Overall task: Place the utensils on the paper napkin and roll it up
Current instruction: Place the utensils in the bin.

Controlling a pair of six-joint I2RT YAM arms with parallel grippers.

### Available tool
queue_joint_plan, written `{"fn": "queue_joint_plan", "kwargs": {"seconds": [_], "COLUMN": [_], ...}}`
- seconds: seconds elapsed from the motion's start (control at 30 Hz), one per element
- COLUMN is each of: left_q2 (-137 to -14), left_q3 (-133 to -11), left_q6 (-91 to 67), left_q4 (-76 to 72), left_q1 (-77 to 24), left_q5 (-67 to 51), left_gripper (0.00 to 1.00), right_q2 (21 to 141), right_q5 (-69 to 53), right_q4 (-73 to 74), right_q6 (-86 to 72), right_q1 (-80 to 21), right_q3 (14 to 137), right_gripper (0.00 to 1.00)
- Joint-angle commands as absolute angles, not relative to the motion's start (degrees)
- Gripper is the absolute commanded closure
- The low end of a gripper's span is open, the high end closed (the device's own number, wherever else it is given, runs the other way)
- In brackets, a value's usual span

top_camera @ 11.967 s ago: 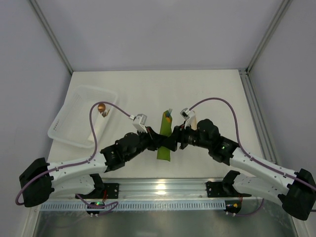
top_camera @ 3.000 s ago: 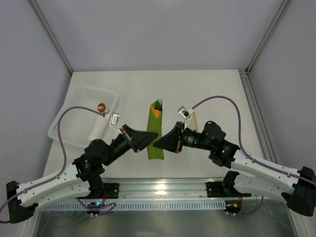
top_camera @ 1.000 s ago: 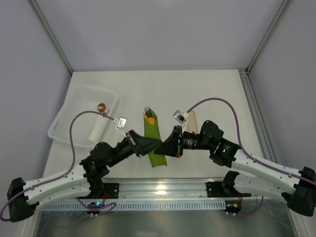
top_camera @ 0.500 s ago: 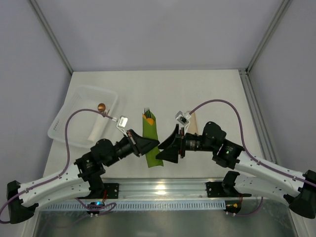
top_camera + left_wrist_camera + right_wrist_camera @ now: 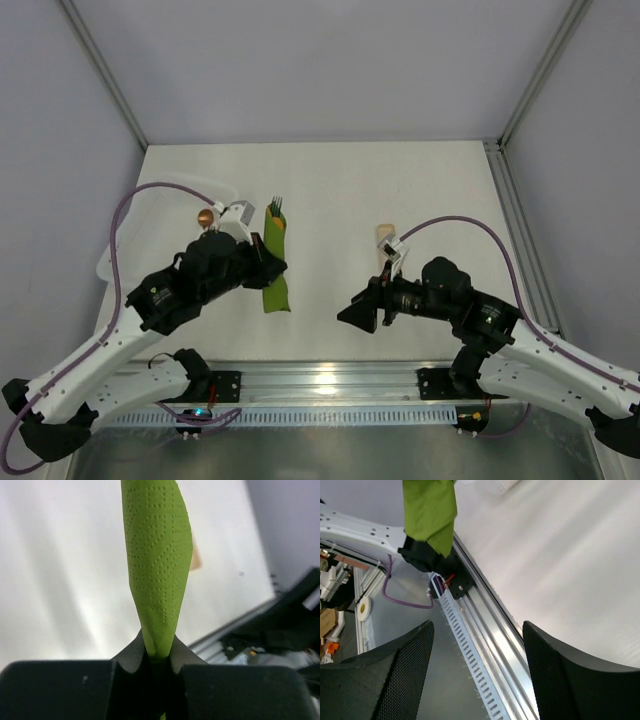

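Observation:
My left gripper is going to release the olive-green napkin roll in the clear plastic tray (image 5: 179, 246) next to the copper spoon.
The olive-green paper napkin (image 5: 274, 270) is rolled into a narrow bundle. Dark fork tines (image 5: 274, 207) and an orange tip (image 5: 281, 224) stick out of its far end. My left gripper (image 5: 262, 264) is shut on the roll's near half and holds it left of the table's middle. In the left wrist view the roll (image 5: 157, 565) rises straight out of the closed jaws of the left gripper (image 5: 157, 656). My right gripper (image 5: 357, 312) is open and empty, to the right of the roll and apart from it. The right wrist view shows its spread fingers (image 5: 400, 675) and the roll (image 5: 431, 510) farther off.
A clear plastic tray (image 5: 135, 225) lies at the left, largely covered by my left arm. A copper spoon (image 5: 205, 216) lies in it. A beige wooden piece (image 5: 384, 238) lies right of centre. The metal rail (image 5: 320, 380) runs along the near edge.
My left gripper has carried the rolled napkin with the utensils to the left, toward the tray. My right gripper has let go of the roll and drawn back to the right and nearer.

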State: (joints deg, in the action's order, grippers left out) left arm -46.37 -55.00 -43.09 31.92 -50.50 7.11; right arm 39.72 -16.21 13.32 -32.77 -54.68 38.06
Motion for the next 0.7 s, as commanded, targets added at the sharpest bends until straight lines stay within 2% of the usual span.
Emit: {"fn": "queue_joint_plan", "kwargs": {"seconds": [0.0, 0.23, 0.33, 0.43, 0.67], "left_q2": [-48.68, -59.14, -64.94, -70.21, -76.46], "left_q3": [-61.60, -71.01, -76.63, -82.32, -87.72], "left_q6": [-36.75, -26.03, -21.81, -16.80, -2.83], "left_q4": [48.49, 57.74, 61.25, 63.28, 61.09], "left_q1": [-42.14, -18.94, -13.29, -11.52, -6.51], "left_q5": [8.09, 6.68, 14.03, 20.38, 22.84], "left_gripper": [1.00, 1.00, 1.00, 1.00, 1.00], "right_q2": [39.11, 40.34, 42.01, 44.64, 49.13], "right_q5": [-11.96, -9.58, -10.54, -10.72, -14.84], "right_q4": [20.12, 26.98, 29.87, 34.08, 39.89], "right_q6": [-30.77, -27.69, -26.29, -24.97, -26.10], "right_q1": [-54.76, -54.76, -54.76, -54.76, -52.39], "right_q3": [40.69, 42.19, 43.85, 47.44, 52.46], "right_gripper": [0.25, 0.25, 0.25, 0.25, 0.25]}}
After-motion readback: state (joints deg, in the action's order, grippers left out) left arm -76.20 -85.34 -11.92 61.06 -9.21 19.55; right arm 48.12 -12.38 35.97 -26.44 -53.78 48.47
